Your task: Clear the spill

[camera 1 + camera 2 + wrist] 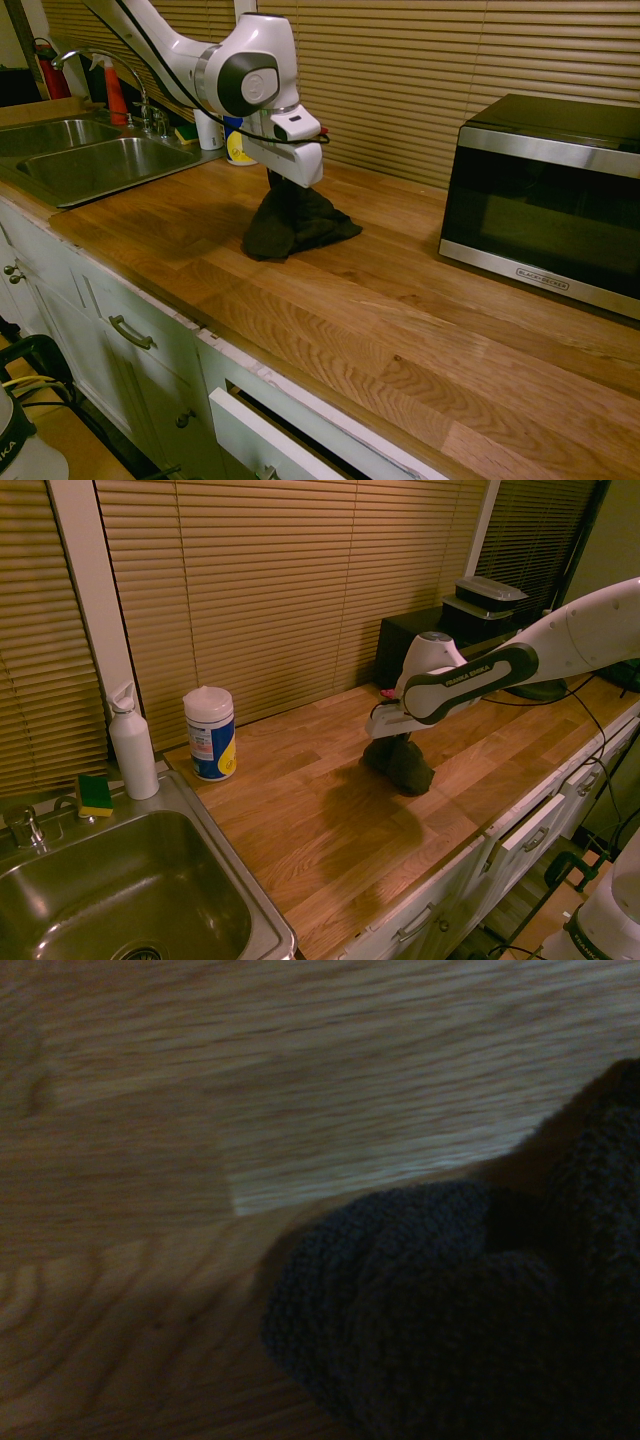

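Observation:
I should let go of the dark grey-black cloth with my gripper on the bare wood [198,187] between the double sink and the wipes canister.
A dark grey-black cloth [295,225] [405,763] stands bunched into a peak on the wooden counter [400,320], its lower folds spread on the wood. My gripper [280,183] [398,742] points straight down over it, shut on the cloth's top. In the wrist view the cloth [450,1310] fills the lower right, with bare wood grain around it. The spill shows in no view; whether it lies under the cloth I cannot tell.
A black and steel microwave [550,200] stands on the counter beyond the cloth. On the other side are a double sink [90,160], a wipes canister [210,733], a white bottle [132,742] and a sponge [95,794]. The counter's front edge is near.

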Tool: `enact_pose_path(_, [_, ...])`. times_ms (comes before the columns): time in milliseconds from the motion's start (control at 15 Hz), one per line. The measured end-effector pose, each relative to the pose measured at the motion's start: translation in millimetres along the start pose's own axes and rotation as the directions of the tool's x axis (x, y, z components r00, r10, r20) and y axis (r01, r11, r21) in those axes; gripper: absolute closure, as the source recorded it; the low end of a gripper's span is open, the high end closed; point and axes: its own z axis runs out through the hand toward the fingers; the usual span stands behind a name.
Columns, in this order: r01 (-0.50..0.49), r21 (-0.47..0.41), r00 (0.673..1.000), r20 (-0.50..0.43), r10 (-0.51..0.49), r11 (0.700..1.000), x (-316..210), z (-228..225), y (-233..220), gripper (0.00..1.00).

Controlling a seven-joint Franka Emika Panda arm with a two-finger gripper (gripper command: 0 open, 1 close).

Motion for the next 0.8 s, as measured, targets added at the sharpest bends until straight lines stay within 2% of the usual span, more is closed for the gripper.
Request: enact_pose_path(800, [0.093, 0.026, 0.995, 0.039, -0.094, 0.995, -114, -17, -72, 1.0])
